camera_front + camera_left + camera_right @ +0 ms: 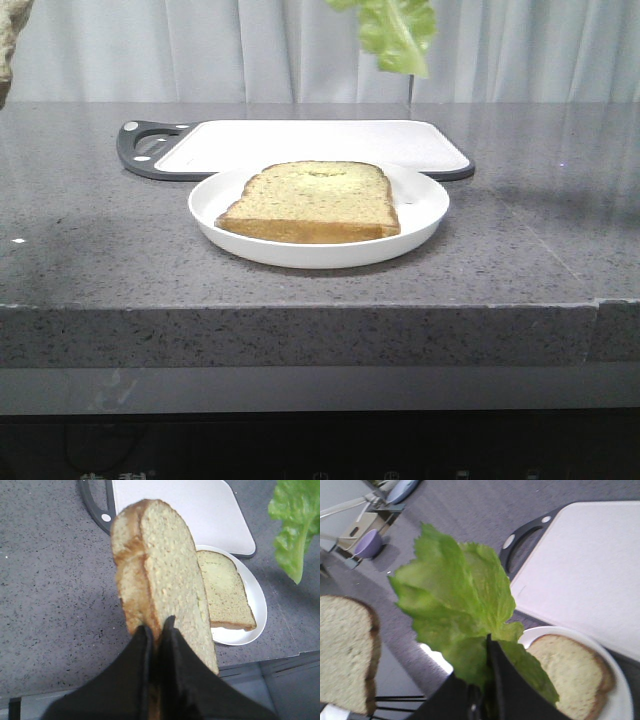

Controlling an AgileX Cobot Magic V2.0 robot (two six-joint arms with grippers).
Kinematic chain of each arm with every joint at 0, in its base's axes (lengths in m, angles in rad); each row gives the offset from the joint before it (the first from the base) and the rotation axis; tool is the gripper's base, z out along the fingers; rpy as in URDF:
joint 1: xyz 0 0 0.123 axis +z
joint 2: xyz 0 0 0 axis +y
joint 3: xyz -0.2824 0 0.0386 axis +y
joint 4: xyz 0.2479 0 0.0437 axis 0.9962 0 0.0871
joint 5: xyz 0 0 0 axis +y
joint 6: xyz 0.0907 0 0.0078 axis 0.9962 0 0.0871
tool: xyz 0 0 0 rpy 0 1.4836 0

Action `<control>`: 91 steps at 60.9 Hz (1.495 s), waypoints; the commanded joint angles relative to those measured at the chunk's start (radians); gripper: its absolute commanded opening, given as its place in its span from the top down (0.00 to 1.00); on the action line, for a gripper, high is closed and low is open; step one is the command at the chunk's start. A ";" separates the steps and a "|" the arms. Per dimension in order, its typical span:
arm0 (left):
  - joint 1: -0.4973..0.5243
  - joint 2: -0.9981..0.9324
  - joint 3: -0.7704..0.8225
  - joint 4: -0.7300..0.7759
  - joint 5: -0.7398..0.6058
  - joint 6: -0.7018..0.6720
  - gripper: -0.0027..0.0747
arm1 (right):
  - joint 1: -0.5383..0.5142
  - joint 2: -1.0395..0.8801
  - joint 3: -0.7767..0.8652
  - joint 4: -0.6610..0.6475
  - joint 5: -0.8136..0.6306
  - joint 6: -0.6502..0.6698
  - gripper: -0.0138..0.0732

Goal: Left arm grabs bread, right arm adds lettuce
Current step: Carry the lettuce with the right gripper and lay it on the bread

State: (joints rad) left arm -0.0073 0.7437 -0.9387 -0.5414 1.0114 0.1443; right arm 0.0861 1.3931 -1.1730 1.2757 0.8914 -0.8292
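Observation:
The robot's right gripper will release the green lettuce on top of the bread slice on the white plate [318, 185] [572, 672].
My left gripper [157, 626] is shut on the bread [165, 570], a thick slice with brown crust, and holds it on edge above the grey counter. The slice's edge shows at the top left of the front view [8, 50] and in the right wrist view [345, 650]. My right gripper [479, 670] is shut on the green ruffled lettuce [455, 605]. The leaf hangs high over the plate, in front of the cutting board [398, 35], and also shows in the left wrist view [295, 525]. Neither gripper itself shows in the front view.
A white plate [420, 215] near the counter's front holds a second, thinner bread slice [315, 200]. A white cutting board [330, 140] with a dark handle lies just behind it. The counter's front edge [300, 305] is close. A purple bowl [367, 544] stands beyond the counter.

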 commanded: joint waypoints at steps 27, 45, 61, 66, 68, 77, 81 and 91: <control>0.004 -0.003 -0.024 -0.037 -0.056 0.002 0.99 | 0.134 0.024 0.168 0.266 0.108 -0.102 0.97; 0.004 -0.003 -0.024 -0.037 -0.056 0.002 0.99 | 0.134 0.162 0.168 0.356 0.097 -0.102 0.97; 0.004 -0.003 -0.024 -0.037 -0.056 0.002 0.99 | 0.134 0.221 0.168 0.298 -0.042 -0.102 0.83; 0.004 -0.003 -0.024 -0.037 -0.056 0.002 0.99 | 0.134 0.222 0.168 0.266 -0.062 -0.102 0.70; 0.004 -0.003 -0.024 -0.037 -0.056 0.002 0.99 | 0.134 0.222 0.168 0.256 -0.074 -0.102 0.63; 0.004 -0.003 -0.024 -0.037 -0.056 0.002 0.99 | 0.134 0.222 0.167 0.200 -0.144 -0.102 0.43; 0.004 -0.003 -0.024 -0.037 -0.056 0.002 0.99 | 0.134 0.215 0.164 0.160 -0.165 -0.100 0.39; 0.004 -0.003 -0.024 -0.037 -0.056 0.002 0.99 | 0.134 0.173 0.143 0.032 -0.198 -0.058 0.39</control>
State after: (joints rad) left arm -0.0073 0.7437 -0.9387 -0.5414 1.0114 0.1443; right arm 0.2219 1.6389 -0.9890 1.3450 0.6922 -0.9057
